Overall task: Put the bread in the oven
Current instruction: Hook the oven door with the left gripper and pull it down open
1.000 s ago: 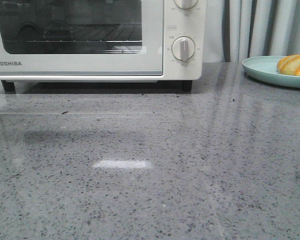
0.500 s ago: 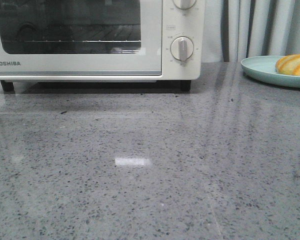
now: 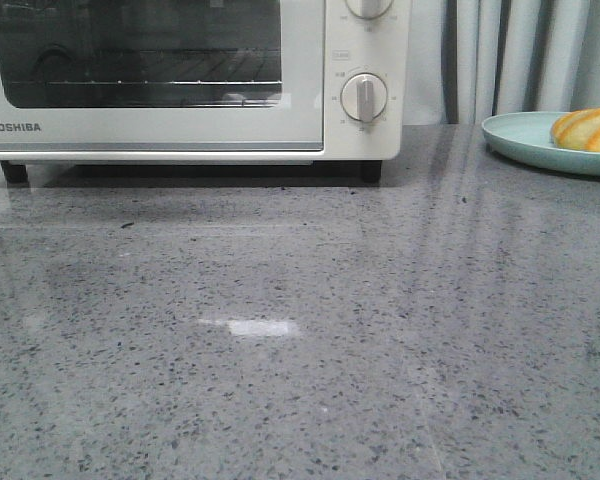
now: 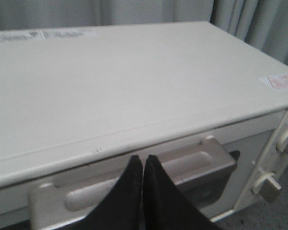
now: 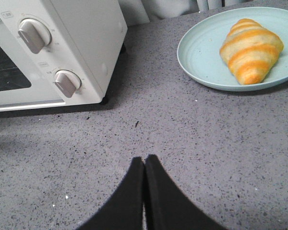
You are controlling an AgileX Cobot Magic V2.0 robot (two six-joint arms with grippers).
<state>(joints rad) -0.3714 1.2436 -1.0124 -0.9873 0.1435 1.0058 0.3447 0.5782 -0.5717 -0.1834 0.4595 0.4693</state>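
Observation:
The robot's right gripper will next go to the bread's narrow end [image 5: 251, 73] by the front edge of the pale blue plate and close there.
The cream-white Toshiba oven [image 3: 180, 80] stands at the back left of the grey counter, its glass door closed; it also shows in the right wrist view [image 5: 62, 48]. The striped golden-orange bread [image 3: 590, 129] lies on a pale blue plate [image 3: 525, 140] at the back right, and shows in the right wrist view [image 5: 250, 49]. My left gripper [image 4: 142, 160] is shut and empty, its tips just above the oven's door handle [image 4: 192, 165]. My right gripper [image 5: 144, 160] is shut and empty above bare counter, between oven and plate. Neither gripper shows in the front view.
Two round dial knobs [image 5: 34, 34] [image 5: 67, 82] sit on the oven's right panel. Grey curtains [image 3: 520, 55] hang behind the counter. The speckled counter [image 3: 300, 330] stretches in front of the oven.
The front view has shifted slightly, so the oven and plate sit a touch further left. A bright reflection on the counter has changed shape. The bread and plate have not moved.

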